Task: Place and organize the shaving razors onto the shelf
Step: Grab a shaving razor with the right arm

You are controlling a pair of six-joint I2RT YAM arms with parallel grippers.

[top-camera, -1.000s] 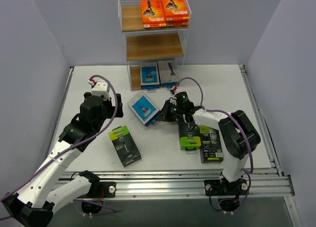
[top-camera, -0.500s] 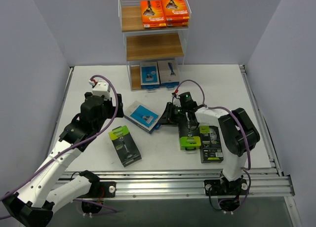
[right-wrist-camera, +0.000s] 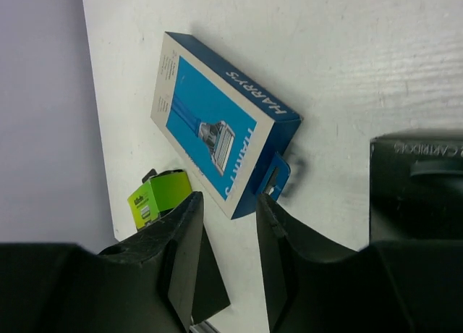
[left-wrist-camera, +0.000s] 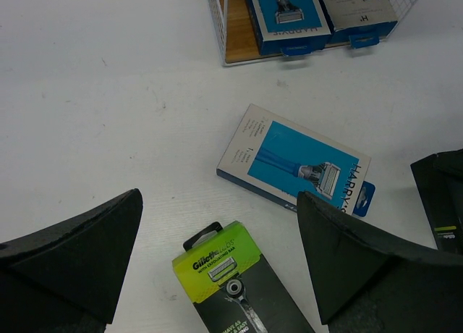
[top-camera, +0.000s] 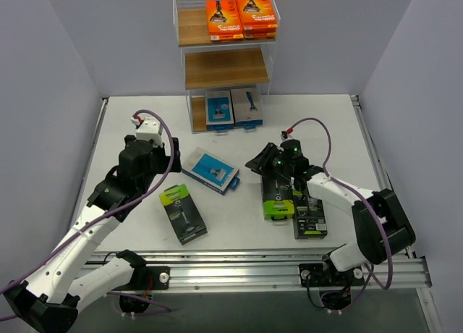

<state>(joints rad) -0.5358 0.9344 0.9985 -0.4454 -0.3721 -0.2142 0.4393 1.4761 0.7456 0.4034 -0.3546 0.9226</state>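
Next, my right gripper moves to the blue pack that lies flat on the table and closes on the small end tab (top-camera: 235, 183) (right-wrist-camera: 274, 176) of that pack.
The shelf (top-camera: 226, 69) stands at the back centre. Orange shaving razors (top-camera: 241, 16) fill its top tier, and two blue-and-white packs (top-camera: 233, 108) stand on the bottom board. A third blue pack (top-camera: 210, 169) lies flat on the table, with a black-and-lime pack (top-camera: 183, 213) in front of it. My right gripper (top-camera: 255, 163) hovers just right of the blue pack (right-wrist-camera: 210, 127), jaws partly open and empty (right-wrist-camera: 228, 203). My left gripper (top-camera: 170, 159) is wide open above the lime pack (left-wrist-camera: 231, 275), and the blue pack (left-wrist-camera: 293, 159) lies beyond it.
Two more black-and-lime packs (top-camera: 278, 195) (top-camera: 309, 211) lie side by side under my right forearm. The shelf's middle tier (top-camera: 226, 66) holds nothing. Grey walls close in on the left, right and back, and a metal rail (top-camera: 289, 264) runs along the near edge.
My right gripper let go of the blue pack, opened, and drew back to the right. The pack went from tilted to lying flat on the table. The left arm stayed still.
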